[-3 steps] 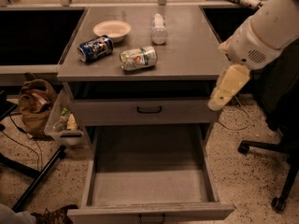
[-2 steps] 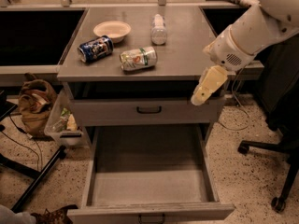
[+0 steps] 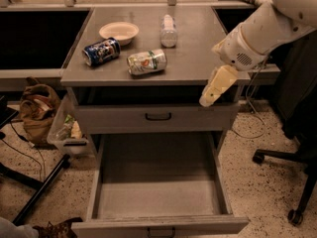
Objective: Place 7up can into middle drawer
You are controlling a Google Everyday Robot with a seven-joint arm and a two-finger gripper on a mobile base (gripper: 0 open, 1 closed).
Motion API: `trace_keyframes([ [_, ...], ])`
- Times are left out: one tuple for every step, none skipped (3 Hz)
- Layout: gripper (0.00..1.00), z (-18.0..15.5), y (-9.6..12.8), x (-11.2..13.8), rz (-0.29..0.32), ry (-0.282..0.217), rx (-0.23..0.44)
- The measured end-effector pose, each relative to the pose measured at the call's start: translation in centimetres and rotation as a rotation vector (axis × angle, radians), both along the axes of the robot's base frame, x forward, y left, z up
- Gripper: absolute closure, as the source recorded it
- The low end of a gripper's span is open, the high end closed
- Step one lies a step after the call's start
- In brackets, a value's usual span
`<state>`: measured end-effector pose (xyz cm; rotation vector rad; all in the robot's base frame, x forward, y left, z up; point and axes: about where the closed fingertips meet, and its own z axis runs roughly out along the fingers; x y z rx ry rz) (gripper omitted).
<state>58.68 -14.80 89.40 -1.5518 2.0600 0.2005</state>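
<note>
Next, I grip the end (image 3: 160, 60) of the 7up can pointing away from the dark blue can.
The 7up can (image 3: 146, 62) lies on its side on the grey cabinet top (image 3: 198, 58), left of centre near the front edge. The middle drawer (image 3: 158, 185) is pulled wide open below, and its deep grey tray holds nothing; its small dark handle (image 3: 161, 230) shows at the bottom edge. My gripper (image 3: 212, 89), cream-coloured, hangs from the white arm (image 3: 257, 31) at the cabinet's front right corner. It points down and left, in front of the top's edge. It is well right of the can and apart from it.
A dark blue can (image 3: 101, 51) lies left of the 7up can. A pale bowl (image 3: 119, 31) and a clear plastic bottle (image 3: 169, 30) are farther back. A shut drawer front with a black loop handle (image 3: 158, 116) sits under the top. A chair base (image 3: 292, 182) stands right; a bag (image 3: 37, 110) left.
My arm and gripper have moved left, from beside the cabinet's right side to its front right corner. The cans, the bowl, the bottle and the drawer have not moved.
</note>
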Motion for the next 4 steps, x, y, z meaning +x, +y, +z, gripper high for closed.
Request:
trace_keyframes([
  [0.0, 0.2, 1.1, 3.5, 0.02, -0.002, 0.027],
  [0.0, 1.0, 3.1, 7.6, 0.055, -0.014, 0.05],
  [0.0, 1.7, 5.5, 11.0, 0.085, -0.039, 0.048],
  [0.0, 1.6, 7.7, 13.1, 0.114, -0.051, 0.05],
])
